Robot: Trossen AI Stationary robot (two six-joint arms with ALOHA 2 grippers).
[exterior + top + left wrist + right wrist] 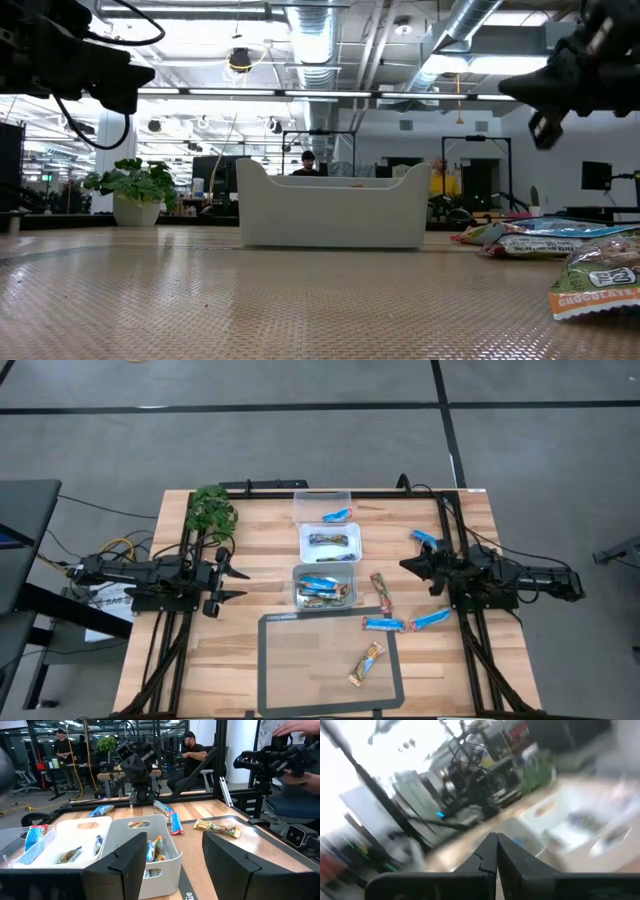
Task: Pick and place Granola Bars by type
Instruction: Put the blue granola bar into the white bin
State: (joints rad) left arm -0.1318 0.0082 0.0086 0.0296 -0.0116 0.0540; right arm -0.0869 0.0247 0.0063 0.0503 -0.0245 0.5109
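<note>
Next, I close my right gripper on the middle of the blue Granola Bar (424, 539) just beyond it, level with the middle bin.
A clear, a white and a grey bin stand in a column at the table's middle: the far one (322, 503) holds a blue Granola Bar (337, 515), the middle one (330, 542) dark bars, the near one (325, 587) blue and mixed bars. Loose bars lie flat on the table: blue ones (425, 538) (383, 625) (430, 619), a reddish one (380, 592), and a tan one (366, 663) on the dark-framed mat (275, 680). My left gripper (235, 583) (182, 865) hovers open and level at the left, pointing at the bins. My right gripper (405, 564) (496, 855) hovers shut at the right, holding nothing.
A green plant (210, 510) stands at the far left corner of the table. In the left wrist view, people and equipment show in the room beyond the table. Bare wood lies between my left gripper and the bins, while a reddish bar lies between my right gripper and the near bin.
</note>
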